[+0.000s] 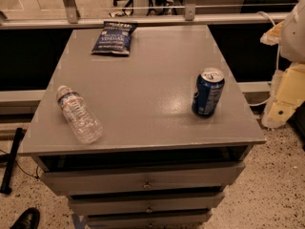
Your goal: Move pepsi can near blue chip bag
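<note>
The pepsi can is next, and it should stay upright as my gripper goes to it and closes around the middle of the can's body [208, 94].
The pepsi can [208, 92] stands upright on the grey cabinet top [143, 89], near its right edge. It is dark blue with a silver top. The blue chip bag [114, 37] lies flat at the far edge of the top, left of centre, well away from the can. My gripper [281, 104] hangs at the right edge of the view, pale and yellowish, beyond the cabinet's right side. It is to the right of the can and not touching it.
A clear plastic water bottle [79, 114] lies on its side at the front left of the top. Drawers [143, 181] sit below the front edge. A rail [143, 20] runs behind the cabinet. A black shoe [26, 219] is on the floor at the lower left.
</note>
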`<act>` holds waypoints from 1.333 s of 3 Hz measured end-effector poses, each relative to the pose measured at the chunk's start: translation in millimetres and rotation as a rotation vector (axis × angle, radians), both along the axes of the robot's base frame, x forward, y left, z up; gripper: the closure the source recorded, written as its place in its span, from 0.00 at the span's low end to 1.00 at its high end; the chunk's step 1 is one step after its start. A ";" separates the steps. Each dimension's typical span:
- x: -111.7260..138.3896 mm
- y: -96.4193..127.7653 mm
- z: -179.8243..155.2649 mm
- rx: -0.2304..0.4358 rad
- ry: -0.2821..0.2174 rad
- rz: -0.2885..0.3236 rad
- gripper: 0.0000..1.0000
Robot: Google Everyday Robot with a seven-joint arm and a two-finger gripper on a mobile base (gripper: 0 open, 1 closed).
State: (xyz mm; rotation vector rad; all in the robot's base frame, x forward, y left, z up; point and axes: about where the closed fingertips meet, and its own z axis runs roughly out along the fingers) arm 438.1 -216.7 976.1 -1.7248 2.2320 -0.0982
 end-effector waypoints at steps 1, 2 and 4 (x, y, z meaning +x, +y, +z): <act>0.0 0.0 0.0 0.000 0.000 0.000 0.00; 6.5 -2.8 -0.2 0.040 -0.017 -0.010 0.00; 57.4 1.1 -36.8 0.329 -0.077 -0.059 0.00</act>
